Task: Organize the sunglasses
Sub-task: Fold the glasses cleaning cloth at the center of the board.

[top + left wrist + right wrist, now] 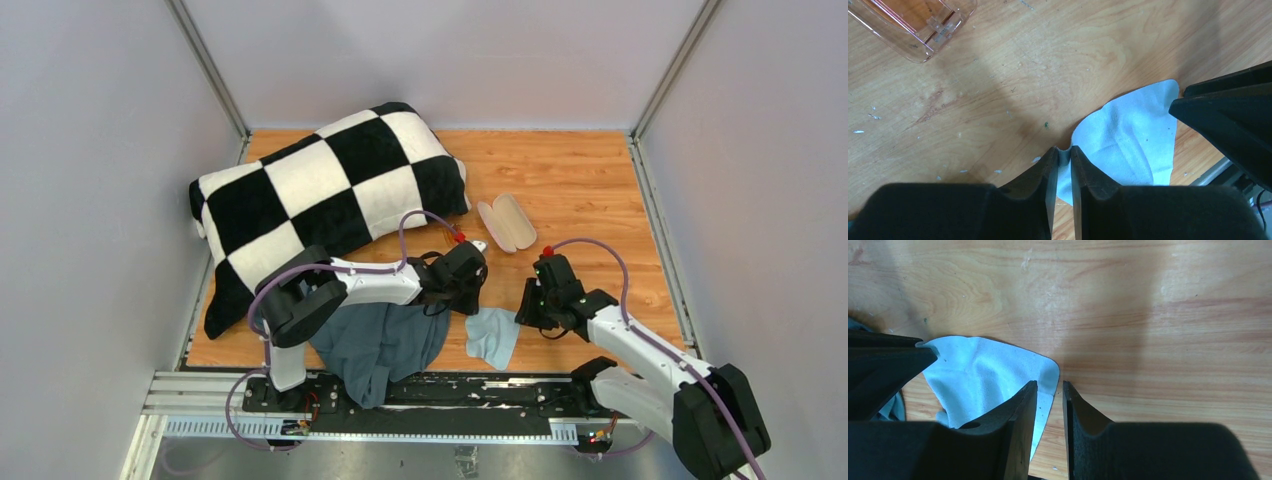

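I will open my left gripper, as the cloth's corner is bunched in its fingers, and pinch the cloth corner's thin edge (1075, 138) before both grippers lift the cloth.
The sunglasses do not show in any view. The pink case (508, 222) lies open on the wooden table behind the grippers, and the corner of a separate clear plastic box shows in the left wrist view (913, 25). The small light-blue cloth (495, 338) lies between the arms. My left gripper (470, 303) (1064, 150) is shut on one corner of the cloth (1128, 135). My right gripper (522, 318) (1050, 384) is at the cloth's opposite edge (983, 375), its jaws a narrow gap apart with one finger over the cloth and nothing pinched.
A black-and-white checkered pillow (330, 190) covers the back left. A grey-blue garment (385, 345) lies under the left arm at the front edge. White walls enclose the table (590, 180) on three sides.
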{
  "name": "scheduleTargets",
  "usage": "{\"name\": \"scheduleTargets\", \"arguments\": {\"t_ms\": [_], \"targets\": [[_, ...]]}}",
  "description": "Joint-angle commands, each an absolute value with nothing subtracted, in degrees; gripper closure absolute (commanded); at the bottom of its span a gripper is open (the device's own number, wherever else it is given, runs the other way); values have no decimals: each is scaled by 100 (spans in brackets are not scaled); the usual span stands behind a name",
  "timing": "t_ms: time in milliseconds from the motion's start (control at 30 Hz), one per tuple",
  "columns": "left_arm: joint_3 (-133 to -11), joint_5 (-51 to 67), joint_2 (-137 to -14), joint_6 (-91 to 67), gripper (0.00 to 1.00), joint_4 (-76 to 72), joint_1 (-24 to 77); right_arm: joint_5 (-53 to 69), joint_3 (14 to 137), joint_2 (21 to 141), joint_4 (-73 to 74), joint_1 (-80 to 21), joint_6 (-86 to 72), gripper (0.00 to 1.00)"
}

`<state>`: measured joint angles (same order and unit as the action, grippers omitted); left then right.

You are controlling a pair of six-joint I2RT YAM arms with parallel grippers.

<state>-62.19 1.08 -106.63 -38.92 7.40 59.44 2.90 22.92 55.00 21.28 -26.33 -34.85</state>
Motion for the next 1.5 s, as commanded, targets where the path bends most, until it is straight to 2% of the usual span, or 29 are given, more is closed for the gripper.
{"name": "scheduleTargets", "arguments": {"t_ms": [0,133,333,533,767,1100,1333,1467], "targets": [[-6265,116,-10811,-3756,80,941,5982,-241,2322,5646,2478,-2724,-3534,69],[-6281,13,-10749,-3673,83,1102,5985,-332,2398,5744,2504,-2758,-3526,69],[-6270,-585,-10477,-3516,59,1447,5985,-377,2447,5822,2505,-2765,-3494,69],[-6239,-648,-10454,-3532,57,1469,5990,-378,2459,5857,2483,-2774,-3501,69],[-6148,-39,-10621,-3670,69,1008,5994,-334,2467,5918,2458,-2777,-3475,69],[-6185,202,-10679,-3668,76,1008,5990,-299,2529,6142,2352,-2977,-3438,72],[-6206,246,-10704,-3687,84,981,5989,-223,2524,6230,2260,-3043,-3419,79],[-6239,277,-10713,-3691,93,985,5991,-200,2536,6262,2239,-3091,-3410,87]]}}
